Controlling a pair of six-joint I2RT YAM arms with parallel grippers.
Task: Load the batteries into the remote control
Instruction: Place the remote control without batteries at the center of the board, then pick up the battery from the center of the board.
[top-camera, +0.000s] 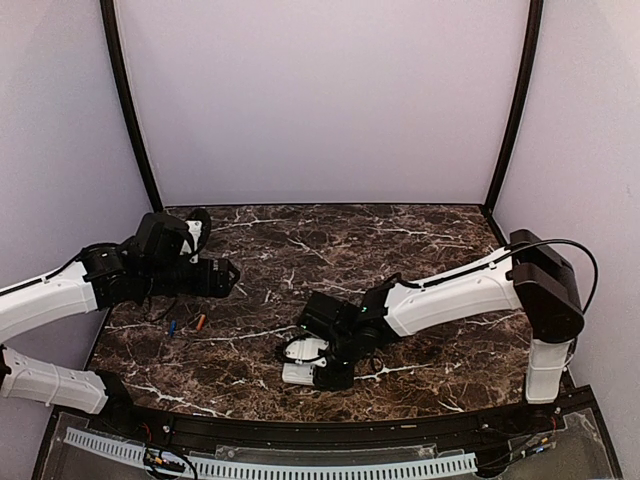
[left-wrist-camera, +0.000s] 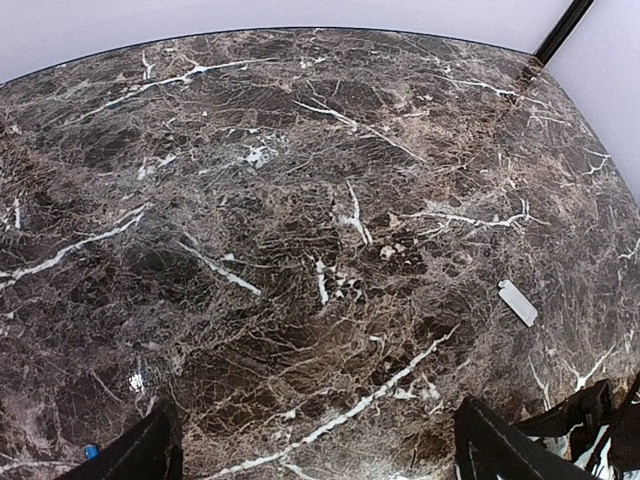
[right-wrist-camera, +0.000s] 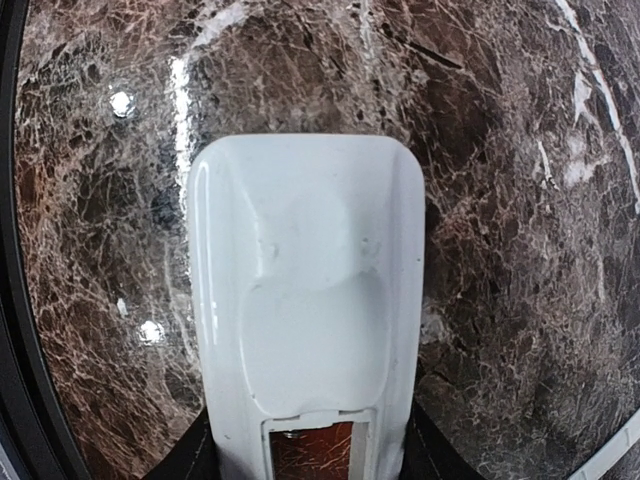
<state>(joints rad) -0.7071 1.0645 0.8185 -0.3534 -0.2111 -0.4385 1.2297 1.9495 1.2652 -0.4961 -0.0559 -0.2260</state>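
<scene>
The robot's left gripper needs to next move to the orange-red battery's middle (top-camera: 200, 322) and close there, leaving the blue battery beside it on the table.
The white remote control (top-camera: 297, 373) lies back-up near the table's front middle. My right gripper (top-camera: 331, 368) is shut on its sides. In the right wrist view the remote (right-wrist-camera: 305, 260) fills the middle, its open battery recess (right-wrist-camera: 312, 452) at the bottom edge, between the black fingers (right-wrist-camera: 428, 445). The blue battery (top-camera: 172, 326) and orange-red battery (top-camera: 200, 321) lie side by side on the table at the left. My left gripper (top-camera: 226, 275) hovers open and empty behind them. Its gripper (left-wrist-camera: 320, 445) shows only marble between the fingers (left-wrist-camera: 150, 452). A bit of the blue battery (left-wrist-camera: 90, 452) peeks in.
A small loose white cover piece (left-wrist-camera: 518, 302) lies on the dark marble table (top-camera: 400, 240). The right arm (left-wrist-camera: 590, 420) shows at the left wrist view's lower right. Pale walls and black posts (top-camera: 128, 110) enclose the back and sides. A white slotted strip (top-camera: 300, 465) runs along the front edge.
</scene>
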